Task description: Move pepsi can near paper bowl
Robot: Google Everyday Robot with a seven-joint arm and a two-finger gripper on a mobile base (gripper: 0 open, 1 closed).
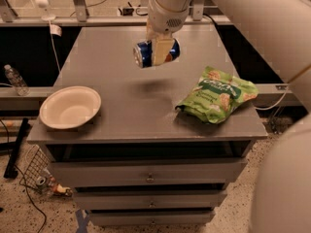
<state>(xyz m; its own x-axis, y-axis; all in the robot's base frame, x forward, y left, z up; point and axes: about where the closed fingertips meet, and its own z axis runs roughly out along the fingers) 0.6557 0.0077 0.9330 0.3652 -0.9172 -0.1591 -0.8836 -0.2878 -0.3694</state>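
Note:
My gripper is to let go of the pepsi can on the grey table (pixel 125 95), beside the paper bowl's edge facing the snack bag. The can is still held above the table.
The pepsi can (pixel 146 53), blue with silver ends, lies sideways in my gripper (pixel 159 51), which is shut on it and holds it in the air above the middle of the grey table (pixel 146 108). Its shadow falls on the tabletop below. The paper bowl (pixel 70 107), round and off-white, sits at the table's front left corner, well to the left of and nearer than the can.
A green snack bag (pixel 217 93) lies on the right side of the table. My white arm fills the top and right of the view. Drawers are below the tabletop. A plastic bottle (pixel 14 80) stands on a ledge at the left.

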